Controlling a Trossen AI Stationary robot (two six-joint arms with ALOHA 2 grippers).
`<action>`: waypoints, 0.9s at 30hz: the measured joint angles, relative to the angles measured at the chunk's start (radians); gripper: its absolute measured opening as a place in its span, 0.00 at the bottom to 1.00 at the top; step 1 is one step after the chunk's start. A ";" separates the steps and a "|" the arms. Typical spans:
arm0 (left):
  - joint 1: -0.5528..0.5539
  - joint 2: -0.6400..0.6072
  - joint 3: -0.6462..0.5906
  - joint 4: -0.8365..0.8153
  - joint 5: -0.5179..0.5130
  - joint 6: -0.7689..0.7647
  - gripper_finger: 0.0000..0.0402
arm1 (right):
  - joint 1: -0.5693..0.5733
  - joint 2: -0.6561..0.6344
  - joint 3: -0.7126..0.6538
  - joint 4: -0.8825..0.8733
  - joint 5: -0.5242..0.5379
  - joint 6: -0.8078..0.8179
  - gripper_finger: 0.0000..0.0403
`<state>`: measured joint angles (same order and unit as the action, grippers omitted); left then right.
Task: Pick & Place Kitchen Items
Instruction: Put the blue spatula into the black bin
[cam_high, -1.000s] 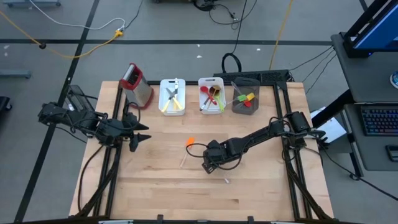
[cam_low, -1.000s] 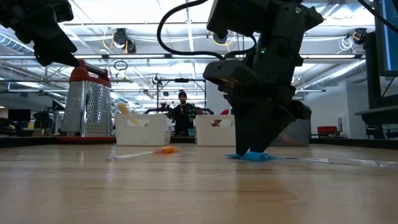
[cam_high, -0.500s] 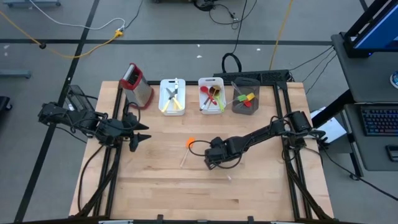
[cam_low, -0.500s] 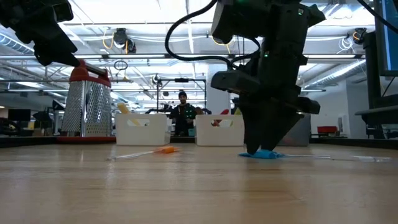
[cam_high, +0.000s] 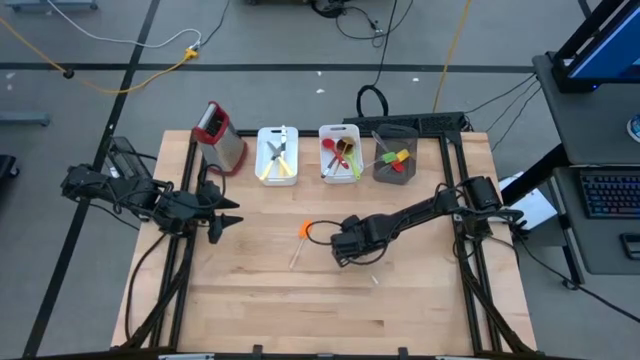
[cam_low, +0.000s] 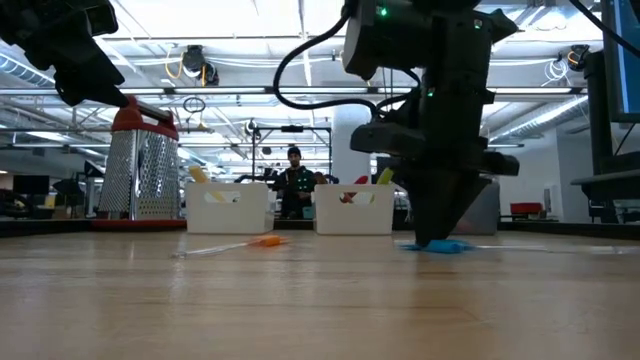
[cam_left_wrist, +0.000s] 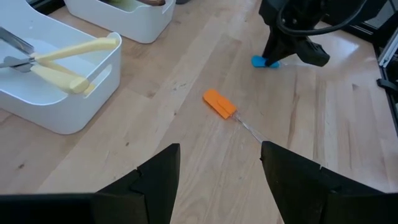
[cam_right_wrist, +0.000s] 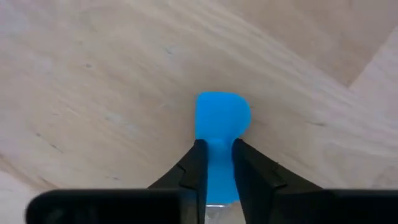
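The blue spatula's blade bends where my right gripper pinches it halfway along, so I need to open and take the blade's end (cam_right_wrist: 221, 195) next to the clear handle.
A blue spatula (cam_right_wrist: 222, 118) lies flat on the wooden table (cam_high: 250, 290) near its middle. My right gripper (cam_right_wrist: 217, 155) stands over it, pointing down, shut on it; it also shows in the low view (cam_low: 437, 238). The spatula's blade (cam_low: 440, 246) rests on the wood. An orange spatula (cam_high: 306, 229) with a clear handle lies on the table just to the left. My left gripper (cam_left_wrist: 221, 168) hovers open over the table's left side with nothing between its fingers. My right gripper pinches the blue spatula's blade itself, partway along, between its two fingers. The fingers (cam_right_wrist: 196, 165) come from above, pointing almost straight down, one on each side of the blade. The blade lies flat on the table.
Along the far edge stand a metal grater with a red top (cam_high: 220, 135), two white bins (cam_high: 262, 152) (cam_high: 352, 133) holding utensils, and a grey cup (cam_high: 408, 132) with more. Bare wood spreads toward the near edge.
My right gripper has tipped to a steeper, more upright stance and shifted a little toward the table's right and far edges. The blue spatula has slid the same way along the table under it.
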<state>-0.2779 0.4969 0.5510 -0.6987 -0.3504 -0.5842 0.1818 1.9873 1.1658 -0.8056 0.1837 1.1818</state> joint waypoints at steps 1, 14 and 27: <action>0.000 0.000 0.000 0.000 0.000 0.000 0.57 | -0.001 0.000 0.000 -0.006 0.000 0.000 0.13; 0.000 0.000 0.000 0.000 0.000 0.004 0.57 | -0.008 0.004 -0.004 -0.099 0.025 -0.015 0.00; 0.000 0.000 0.000 -0.001 -0.001 0.004 0.57 | -0.010 0.001 -0.004 -0.112 0.011 -0.017 0.00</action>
<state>-0.2783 0.4969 0.5510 -0.6996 -0.3511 -0.5800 0.1719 1.9884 1.1614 -0.9176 0.1942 1.1649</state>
